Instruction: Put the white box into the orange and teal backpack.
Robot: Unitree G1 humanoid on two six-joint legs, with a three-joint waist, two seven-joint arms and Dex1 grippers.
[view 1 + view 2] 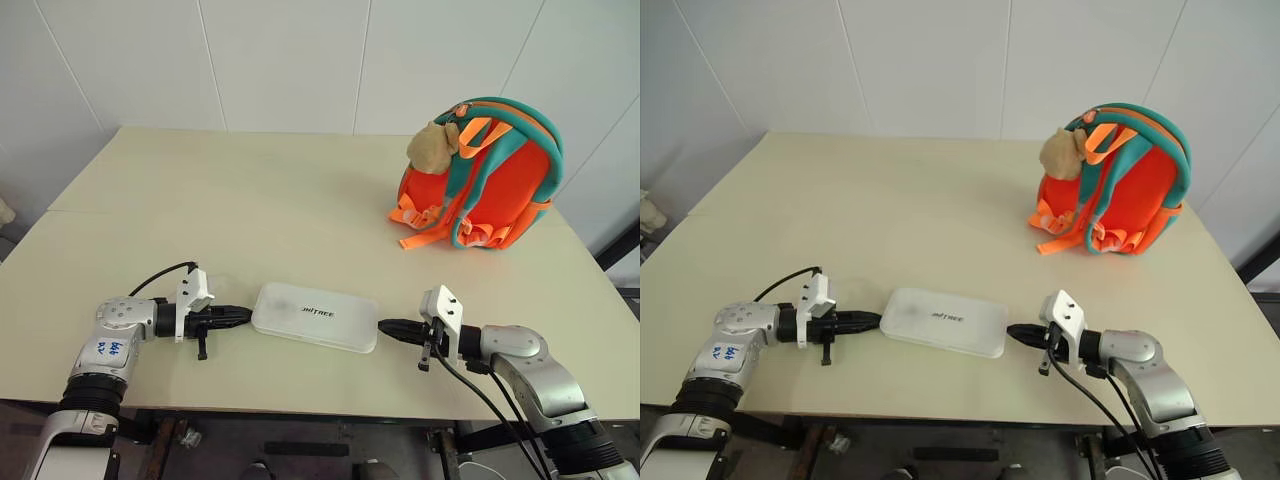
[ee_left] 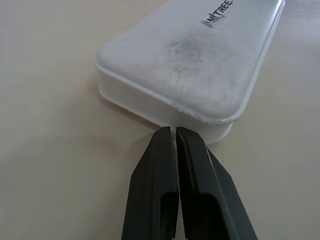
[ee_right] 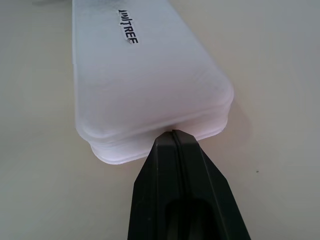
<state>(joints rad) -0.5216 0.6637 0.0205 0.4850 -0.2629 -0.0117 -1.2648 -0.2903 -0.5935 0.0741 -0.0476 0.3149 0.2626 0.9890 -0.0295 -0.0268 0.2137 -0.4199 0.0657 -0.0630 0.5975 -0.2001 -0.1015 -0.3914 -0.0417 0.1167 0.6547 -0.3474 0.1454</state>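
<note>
The left gripper's shut fingers are against the white box's end, so it should back away, open and turn to pinch the white box's top (image 1: 276,308) and bottom side before it lifts.
The white box (image 1: 315,317) lies flat near the table's front edge, its dark lettering facing up. My left gripper (image 1: 246,315) is shut, and its tips touch the box's left end (image 2: 173,130). My right gripper (image 1: 384,326) is shut too, with its tips against the box's right end (image 3: 174,132), so the box sits between the two shut grippers. Neither has the box between its fingers. The orange and teal backpack (image 1: 490,190) stands upright at the far right of the table, well beyond the box, with a tan plush toy (image 1: 432,148) hanging on its left side.
The beige table (image 1: 250,200) stretches bare between the box and the backpack and across its whole left half. A white panelled wall rises behind the far edge. The backpack's orange straps (image 1: 420,222) trail onto the tabletop.
</note>
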